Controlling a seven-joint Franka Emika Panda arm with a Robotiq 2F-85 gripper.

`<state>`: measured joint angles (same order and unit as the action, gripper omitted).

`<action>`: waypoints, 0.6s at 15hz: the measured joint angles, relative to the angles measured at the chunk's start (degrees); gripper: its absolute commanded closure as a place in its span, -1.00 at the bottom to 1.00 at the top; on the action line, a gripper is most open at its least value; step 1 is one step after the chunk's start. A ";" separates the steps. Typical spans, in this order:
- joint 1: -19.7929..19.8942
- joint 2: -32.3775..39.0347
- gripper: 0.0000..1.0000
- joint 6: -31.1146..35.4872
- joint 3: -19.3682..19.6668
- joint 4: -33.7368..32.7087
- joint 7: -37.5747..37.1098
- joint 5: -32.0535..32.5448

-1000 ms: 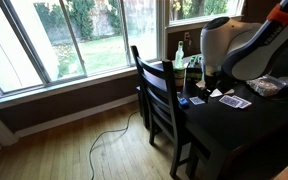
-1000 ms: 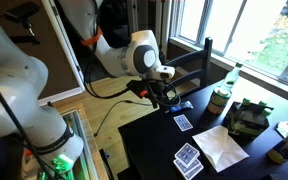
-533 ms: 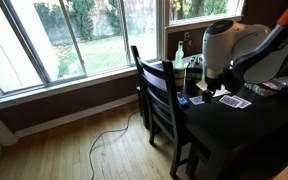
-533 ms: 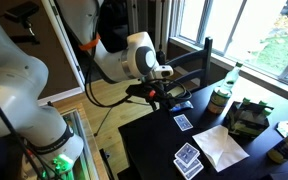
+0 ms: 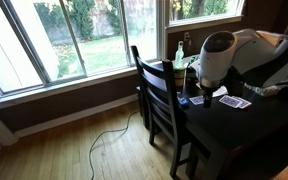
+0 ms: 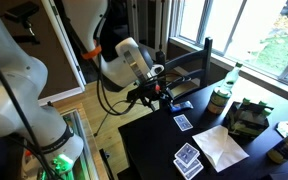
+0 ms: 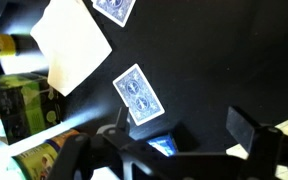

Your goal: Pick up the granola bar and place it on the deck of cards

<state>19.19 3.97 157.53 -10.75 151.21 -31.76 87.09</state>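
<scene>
The granola bar, the packet beside the nearest playing card at the table's edge, should be gripped next by my gripper on the blue part of the granola bar point(image 5: 184, 102) point(image 7: 163, 145).
A small blue packet point(image 7: 164, 146) lies near the edge of the black table point(image 7: 214, 60); I cannot tell whether it is the granola bar. It also shows in both exterior views point(image 6: 184, 105) point(image 5: 195, 100). My gripper point(image 7: 179, 135) is open, well above the table, with its two fingers not yet on either side of the packet and not touching it. It also shows in both exterior views point(image 6: 162, 97) point(image 5: 200, 90). Blue-backed playing cards lie nearby: one point(image 7: 137, 95) just beyond the packet, another point(image 7: 114, 8) farther off, and a small pile point(image 6: 188, 158).
A white napkin point(image 7: 72, 45) point(image 6: 222, 145) lies on the table. A green box point(image 7: 19, 105) point(image 6: 246, 118) and a bottle point(image 6: 221, 96) stand by the window side. A dark wooden chair point(image 5: 156, 90) stands against the table's edge.
The arm has turned the gripper, hardly moving it from its place over the table edge close to the blue packet. The things on the table have not moved.
</scene>
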 measured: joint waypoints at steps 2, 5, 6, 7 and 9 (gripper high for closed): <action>-0.93 1.82 -1.00 0.00 -0.65 -1.78 -3.14 8.39; -2.12 4.75 -1.00 0.01 -1.53 -5.72 -8.78 20.67; -2.20 5.96 -1.00 0.01 -1.64 -7.20 -11.40 24.78; -2.17 7.28 -1.00 0.01 -1.65 -8.55 -14.01 28.56; -1.95 10.21 -1.00 0.01 -1.65 -10.69 -18.08 34.56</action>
<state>17.24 14.17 157.54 -12.40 140.52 -49.84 121.66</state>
